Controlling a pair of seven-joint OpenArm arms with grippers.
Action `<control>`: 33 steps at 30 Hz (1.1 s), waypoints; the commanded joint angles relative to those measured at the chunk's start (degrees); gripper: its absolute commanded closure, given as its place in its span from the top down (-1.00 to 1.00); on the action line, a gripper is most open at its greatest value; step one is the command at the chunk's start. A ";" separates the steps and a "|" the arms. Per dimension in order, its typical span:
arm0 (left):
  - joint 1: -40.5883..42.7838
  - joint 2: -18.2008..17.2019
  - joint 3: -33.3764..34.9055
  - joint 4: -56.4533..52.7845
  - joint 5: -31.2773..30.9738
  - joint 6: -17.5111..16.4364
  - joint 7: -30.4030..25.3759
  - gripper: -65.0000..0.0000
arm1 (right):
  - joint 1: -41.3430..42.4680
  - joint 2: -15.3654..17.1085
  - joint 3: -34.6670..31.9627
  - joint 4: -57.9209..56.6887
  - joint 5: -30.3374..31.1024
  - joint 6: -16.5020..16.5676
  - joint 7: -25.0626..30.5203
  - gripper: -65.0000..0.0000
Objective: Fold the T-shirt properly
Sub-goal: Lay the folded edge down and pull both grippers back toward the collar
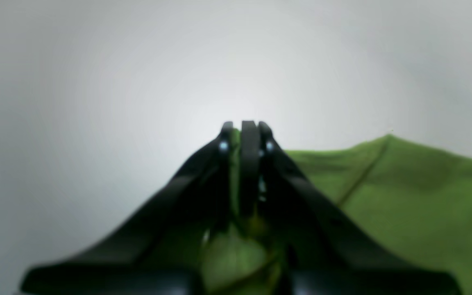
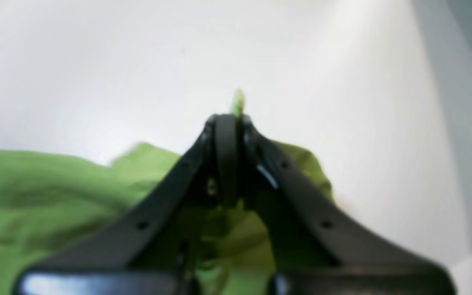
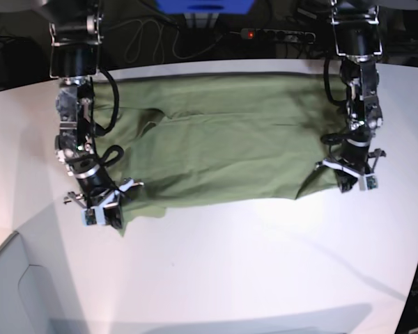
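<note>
The T-shirt's far corner, still held in the gripper's fingers, will leave my right gripper farther back on the T-shirt itself (image 3: 102,148), near its side edge.
The olive-green T-shirt (image 3: 216,139) lies spread across the far half of the white table. My left gripper (image 3: 354,179), on the right of the base view, is shut on the T-shirt's near right corner. In the left wrist view the left gripper (image 1: 245,125) has green cloth (image 1: 404,192) pinched between its fingers. My right gripper (image 3: 104,212), on the left of the base view, is shut on the near left corner. In the right wrist view the right gripper (image 2: 228,116) has a bit of T-shirt (image 2: 55,192) sticking out past its tips.
The white table (image 3: 251,264) spreads wide in front of the shirt. A power strip (image 3: 279,33) and cables lie behind the table's far edge. A grey edge panel (image 3: 14,292) shows at the near left corner.
</note>
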 commanded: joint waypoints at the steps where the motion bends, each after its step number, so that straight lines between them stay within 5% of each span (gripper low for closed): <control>1: -0.06 -0.91 -1.07 2.11 -0.07 0.14 -1.54 -1.00 | 0.19 0.41 0.25 2.16 0.36 -0.01 1.20 -1.00; 14: 7.32 -1.17 -2.21 10.64 -0.51 0.14 -1.89 -1.00 | -9.13 0.49 2.27 13.85 0.36 -0.01 1.20 -1.00; 33: 13.04 -1.35 -5.64 13.19 -0.60 0.05 -2.07 -1.00 | -16.60 0.23 6.85 14.29 0.62 0.07 1.47 -1.00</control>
